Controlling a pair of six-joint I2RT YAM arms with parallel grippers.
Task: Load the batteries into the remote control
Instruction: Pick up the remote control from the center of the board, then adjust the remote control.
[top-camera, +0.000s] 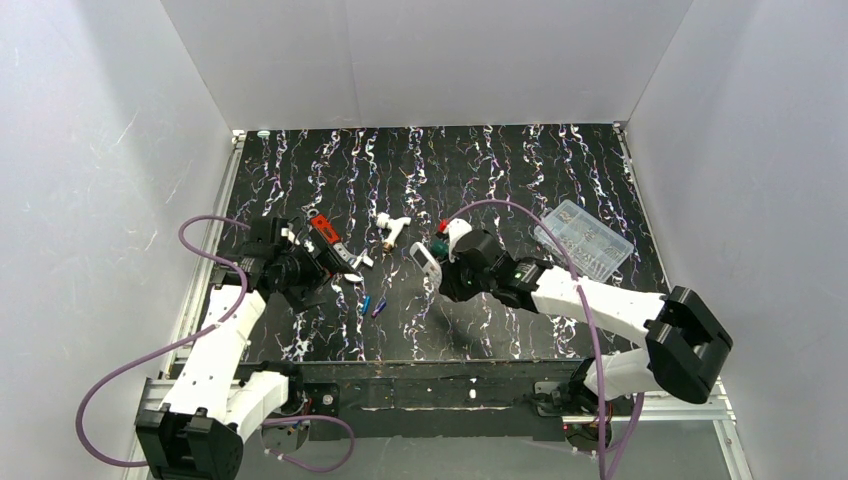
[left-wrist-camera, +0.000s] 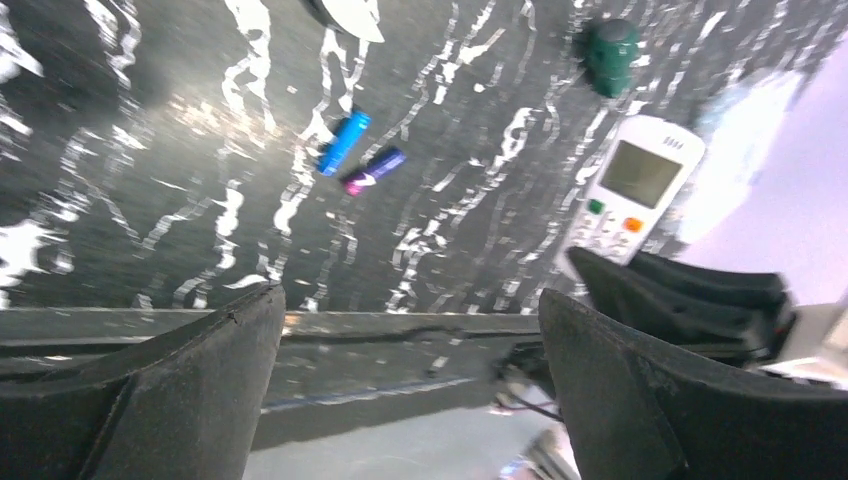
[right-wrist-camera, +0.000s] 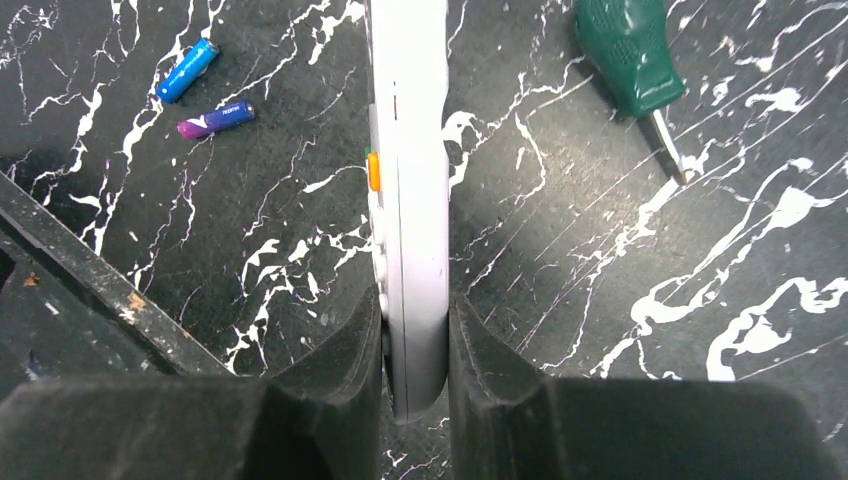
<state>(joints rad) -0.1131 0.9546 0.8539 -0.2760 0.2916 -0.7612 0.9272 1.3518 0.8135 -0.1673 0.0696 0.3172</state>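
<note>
The robot's left gripper needs to next grab the screen end (top-camera: 418, 249) (left-wrist-camera: 668, 136) of the white remote control, opposite the end in the right gripper.
The white remote control (right-wrist-camera: 408, 150) is held on edge well above the mat, with my right gripper (right-wrist-camera: 412, 340) shut on its near end. From above, the remote control (top-camera: 424, 260) sticks out to the left of the right gripper (top-camera: 438, 268). In the left wrist view the remote control (left-wrist-camera: 634, 190) shows its screen and buttons. Two batteries lie side by side on the mat, one blue (right-wrist-camera: 188, 70) and one purple (right-wrist-camera: 213, 120), left of the remote. My left gripper (left-wrist-camera: 410, 330) is open and empty, back from the batteries (left-wrist-camera: 343, 142) (left-wrist-camera: 373, 170).
A green-handled screwdriver (right-wrist-camera: 628, 45) lies just beyond the remote. A white T-shaped pipe fitting (top-camera: 392, 228) sits mid-table and a clear plastic box (top-camera: 585, 238) at the right. The table's front edge (right-wrist-camera: 80, 270) runs well in front of the right gripper.
</note>
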